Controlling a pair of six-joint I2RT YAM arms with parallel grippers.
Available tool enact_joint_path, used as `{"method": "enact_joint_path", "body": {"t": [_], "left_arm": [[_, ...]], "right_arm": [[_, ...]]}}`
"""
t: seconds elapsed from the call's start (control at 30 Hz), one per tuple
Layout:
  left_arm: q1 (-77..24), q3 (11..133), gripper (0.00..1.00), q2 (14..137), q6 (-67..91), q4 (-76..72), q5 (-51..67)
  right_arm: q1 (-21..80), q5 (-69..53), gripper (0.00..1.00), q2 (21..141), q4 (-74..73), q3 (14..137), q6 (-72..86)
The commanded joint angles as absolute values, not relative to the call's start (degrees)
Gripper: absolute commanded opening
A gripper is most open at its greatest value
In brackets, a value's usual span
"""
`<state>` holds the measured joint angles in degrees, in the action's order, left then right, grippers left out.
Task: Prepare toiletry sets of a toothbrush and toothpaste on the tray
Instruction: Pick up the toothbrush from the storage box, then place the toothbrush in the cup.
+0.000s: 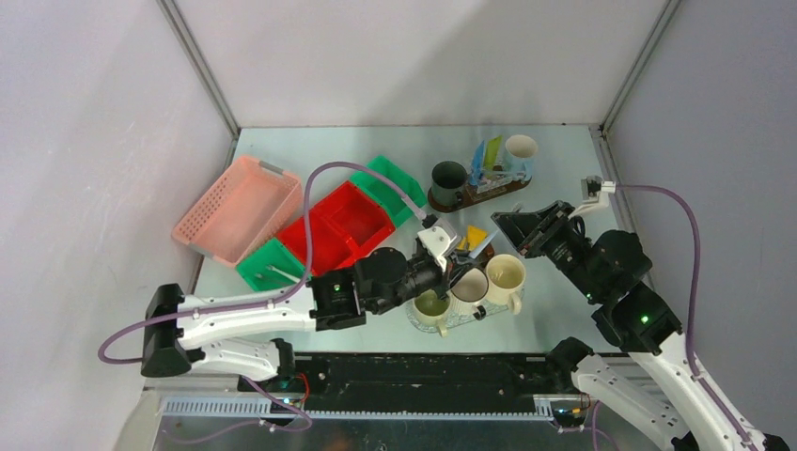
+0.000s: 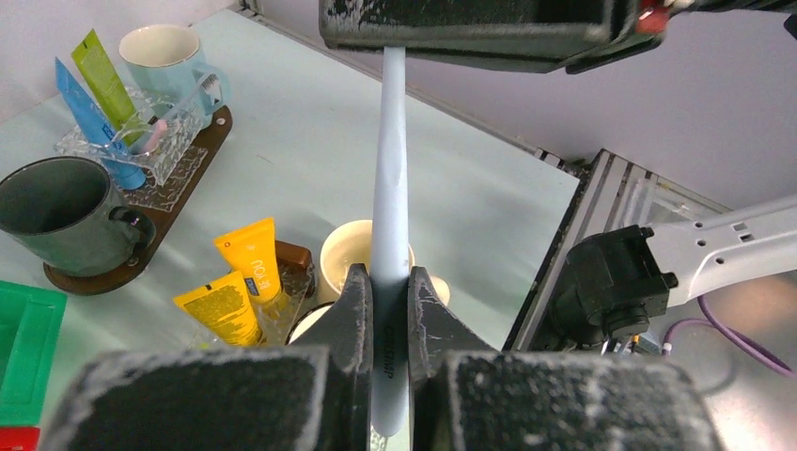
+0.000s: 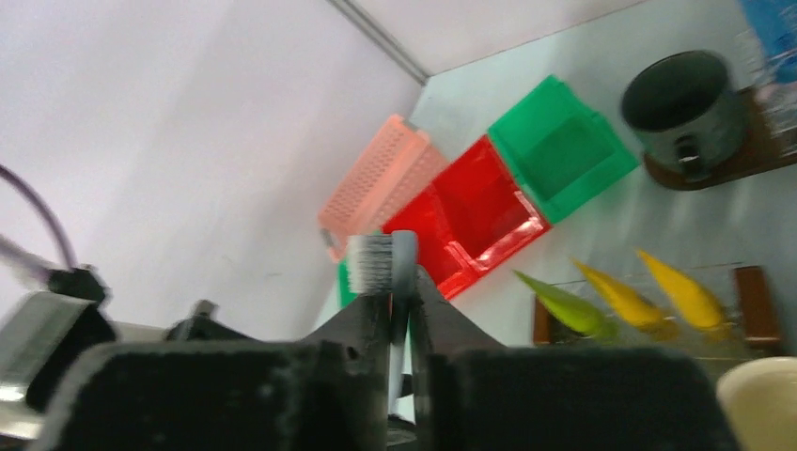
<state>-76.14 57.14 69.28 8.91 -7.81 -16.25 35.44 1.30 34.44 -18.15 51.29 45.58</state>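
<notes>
Next, my right gripper releases the pale blue toothbrush in the cream mug [image 1: 508, 273] [image 3: 773, 402] at the end of the near tray.
A slim pale blue toothbrush [image 2: 389, 178] spans the gap between both grippers, above the near tray [image 1: 449, 321]. My left gripper [image 2: 387, 282] is shut on its handle. My right gripper [image 3: 399, 287] is shut on its neck, with the bristle head [image 3: 372, 260] sticking out past the fingertips. In the top view the left gripper [image 1: 458, 252] and right gripper [image 1: 500, 226] meet over the near tray's three mugs, one of them cream [image 1: 505, 273]. Two yellow toothpaste tubes [image 2: 249, 258] stand in a clear holder beside them, and a green tube [image 3: 564, 305] shows in the right wrist view.
A far wooden tray [image 1: 498, 193] holds a dark mug [image 1: 449, 178], a pale blue mug [image 1: 520, 150] and blue and green tubes [image 1: 484, 160]. At the left are a pink basket [image 1: 240, 207], a red bin [image 1: 343, 221] and green bins [image 1: 390, 183].
</notes>
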Motion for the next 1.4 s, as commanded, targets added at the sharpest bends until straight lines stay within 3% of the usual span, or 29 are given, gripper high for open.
{"method": "enact_joint_path", "body": {"t": [0.0, 0.13, 0.17, 0.23, 0.43, 0.83, 1.1, 1.37], "left_arm": [[-76.6, 58.9, 0.09, 69.3, 7.7, -11.1, -18.2], [-76.6, 57.7, 0.39, 68.8, 8.2, -11.1, -20.1], [-76.6, 57.0, 0.53, 68.4, 8.5, -11.0, -20.7], [-76.6, 56.3, 0.71, 67.9, 9.1, -10.2, -22.7], [-76.5, 55.2, 0.96, 66.0, 13.7, -3.8, -32.2], [-70.4, 47.4, 1.0, 53.6, 33.5, 15.4, -45.2], [-63.4, 40.1, 1.0, 35.6, 45.5, 26.5, -48.9], [-56.8, 38.2, 1.0, 25.7, 54.8, 40.9, -51.9]], "right_arm": [[35.4, 2.2, 0.03, 33.1, -16.4, 50.7, 45.8], [35.4, 5.1, 0.0, 31.4, -17.7, 49.9, 43.1], [35.3, 5.7, 0.0, 30.6, -17.9, 49.5, 42.0], [35.2, 8.0, 0.0, 29.3, -18.5, 48.8, 40.4], [34.4, 16.3, 0.0, 25.3, -18.3, 44.6, 33.6], [29.8, 29.2, 0.0, 21.2, -8.1, 29.3, 26.7], [26.5, 29.7, 0.0, 22.3, 2.0, 18.7, 30.2], [25.7, 27.2, 0.03, 24.3, 1.4, 15.5, 34.4]]}}
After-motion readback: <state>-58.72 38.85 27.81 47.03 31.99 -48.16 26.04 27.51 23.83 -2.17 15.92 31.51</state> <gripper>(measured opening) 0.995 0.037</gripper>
